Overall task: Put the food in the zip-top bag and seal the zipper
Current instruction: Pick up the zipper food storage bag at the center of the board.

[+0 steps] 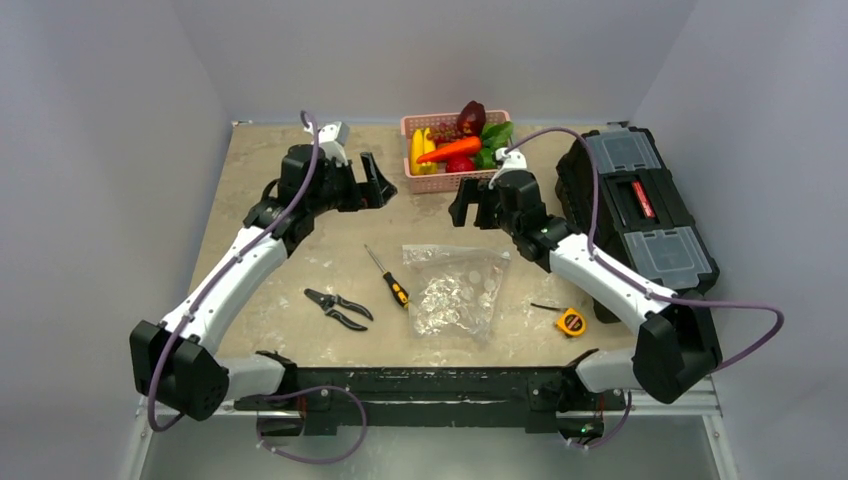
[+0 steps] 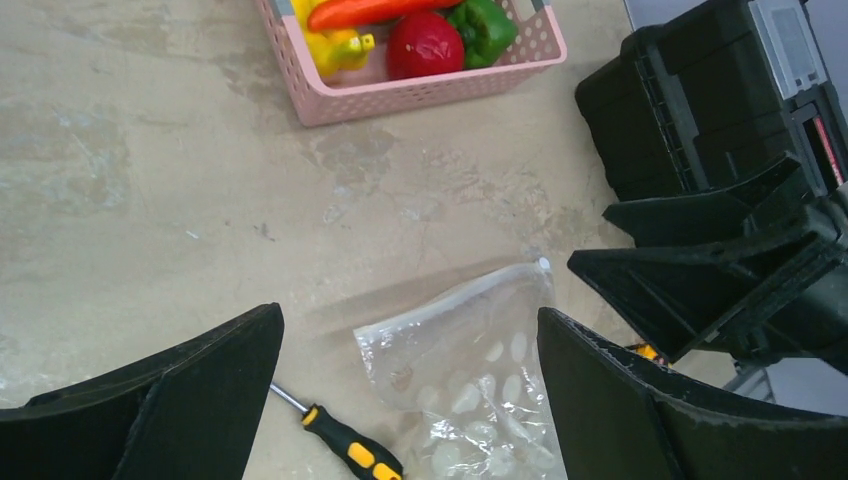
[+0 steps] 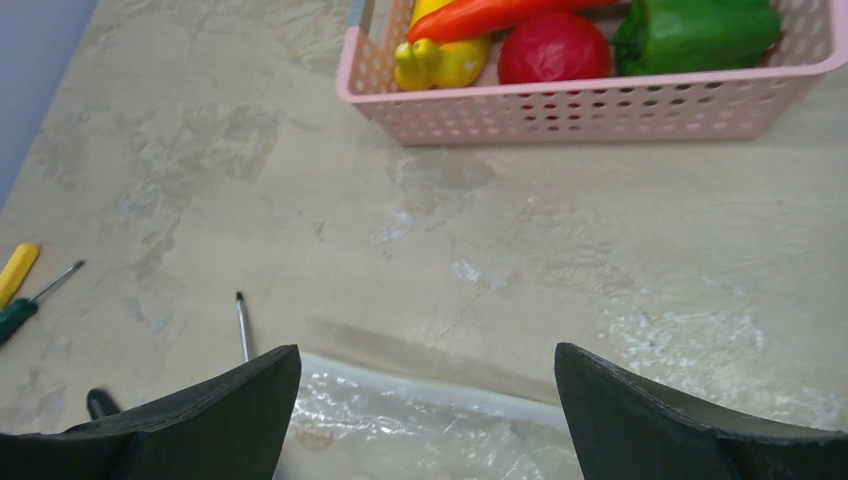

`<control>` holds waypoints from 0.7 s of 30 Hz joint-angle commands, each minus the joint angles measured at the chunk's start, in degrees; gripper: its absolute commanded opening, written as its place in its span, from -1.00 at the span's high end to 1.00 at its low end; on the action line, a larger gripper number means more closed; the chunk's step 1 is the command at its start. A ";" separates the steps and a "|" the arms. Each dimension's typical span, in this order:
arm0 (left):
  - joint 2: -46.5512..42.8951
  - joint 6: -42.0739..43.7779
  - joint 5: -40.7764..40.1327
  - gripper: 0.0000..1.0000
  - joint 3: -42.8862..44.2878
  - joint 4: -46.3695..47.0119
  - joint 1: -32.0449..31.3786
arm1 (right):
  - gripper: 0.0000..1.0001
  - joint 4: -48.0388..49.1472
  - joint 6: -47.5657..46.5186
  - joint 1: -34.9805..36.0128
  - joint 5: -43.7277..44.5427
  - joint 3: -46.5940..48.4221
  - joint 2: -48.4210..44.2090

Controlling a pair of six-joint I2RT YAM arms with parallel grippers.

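The zip-top bag is lying flat with its opening shut, so the robot's left gripper will pinch the zipper's end point(image 1: 409, 250) by the screwdriver and raise it before food goes in.
The clear dotted zip-top bag point(image 1: 455, 292) lies flat and empty at the table's middle, its zipper point(image 1: 455, 250) along the far edge. The food sits in the pink basket point(image 1: 445, 184) at the back: orange carrot point(image 1: 450, 150), yellow bananas point(image 1: 420, 150), green pepper point(image 1: 496, 134), a red piece point(image 1: 460, 163) and a dark purple piece point(image 1: 472, 115). My left gripper point(image 1: 372, 186) is open and empty, above the table left of the basket. My right gripper point(image 1: 470, 208) is open and empty, between basket and bag. The left wrist view shows the bag point(image 2: 470, 370) below the left gripper point(image 2: 410, 315). The right wrist view shows the zipper point(image 3: 430, 385) under the right gripper point(image 3: 425, 350).
A black toolbox point(image 1: 635, 210) stands at the right. A black-and-yellow screwdriver point(image 1: 388, 277) and pliers point(image 1: 337, 308) lie left of the bag. A yellow tape measure point(image 1: 571, 321) lies to its right. Small screwdrivers point(image 3: 20, 290) show at the left edge of the right wrist view.
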 commanded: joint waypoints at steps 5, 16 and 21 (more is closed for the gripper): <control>11.40 -13.87 11.74 -0.95 3.13 -2.53 -0.26 | -0.98 -0.22 5.76 0.10 -9.03 -8.58 -3.64; 22.08 -26.22 19.45 -0.95 -2.33 3.14 -0.25 | -0.98 -0.67 8.94 -0.10 -3.97 -16.28 -9.49; 27.16 -25.19 20.94 -0.93 -0.18 2.49 -0.46 | -0.98 0.61 9.74 -0.39 -4.20 -16.68 -9.36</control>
